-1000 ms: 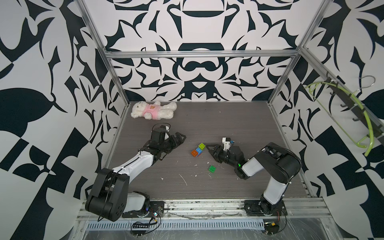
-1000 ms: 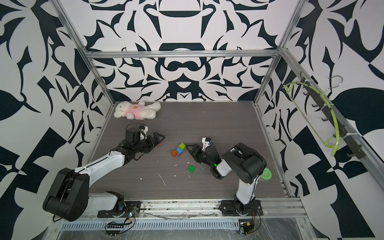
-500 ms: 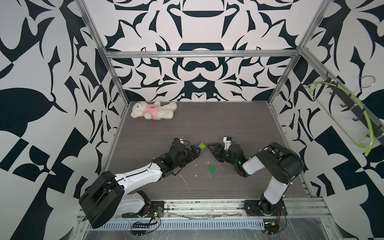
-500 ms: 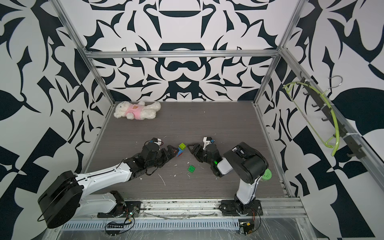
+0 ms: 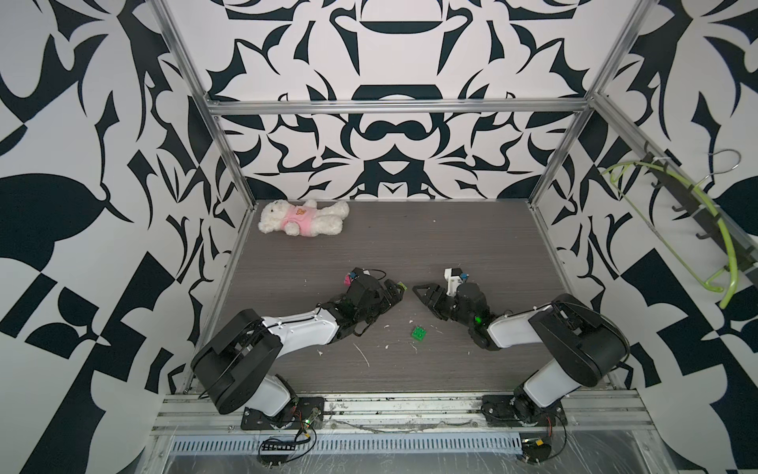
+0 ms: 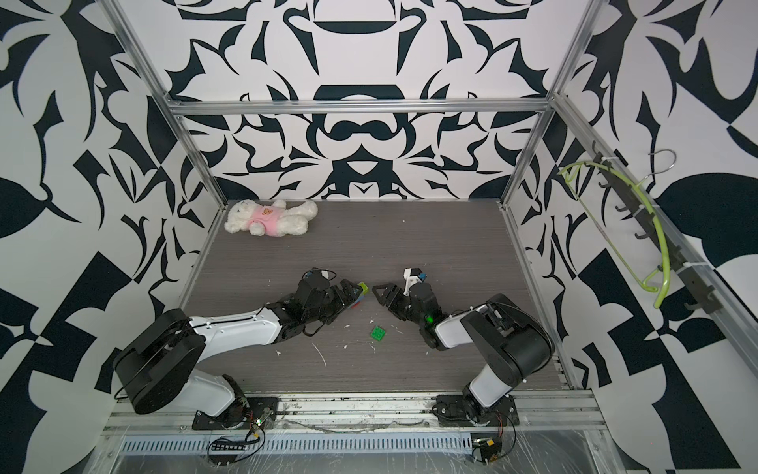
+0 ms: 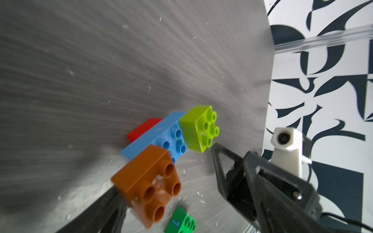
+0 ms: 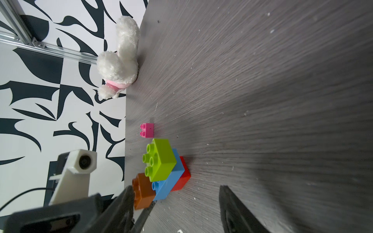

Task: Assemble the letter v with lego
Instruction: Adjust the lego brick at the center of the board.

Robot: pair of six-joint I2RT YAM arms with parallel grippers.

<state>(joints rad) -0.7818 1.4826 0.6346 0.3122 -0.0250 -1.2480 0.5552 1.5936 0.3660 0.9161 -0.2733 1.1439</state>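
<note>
Next, the loose pink brick's sides (image 5: 347,279) should get gripped between my left fingers.
The letter v is a joined lego cluster on the table: an orange brick (image 7: 149,181), a long blue brick (image 7: 161,137), a lime-green brick (image 7: 198,128) and a red brick (image 7: 143,129) underneath. My left gripper (image 5: 394,292) is open at the cluster's orange end, with one finger (image 7: 101,209) against the orange brick. My right gripper (image 5: 424,299) faces it from the other side, open, with bare table between its fingers. A loose green brick (image 5: 418,333) lies nearer the front. A loose pink brick (image 8: 147,130) sits to the left of the cluster.
A white plush bear (image 5: 303,216) in a pink shirt lies at the back left corner. A lime-green hanger (image 5: 718,254) hangs on the right wall. Small white scraps (image 5: 363,353) are scattered over the front half of the table (image 5: 451,246).
My left arm has swung from the left side of the table to the brick cluster and now covers most of it from above. My right gripper stayed in place and opened slightly wider.
</note>
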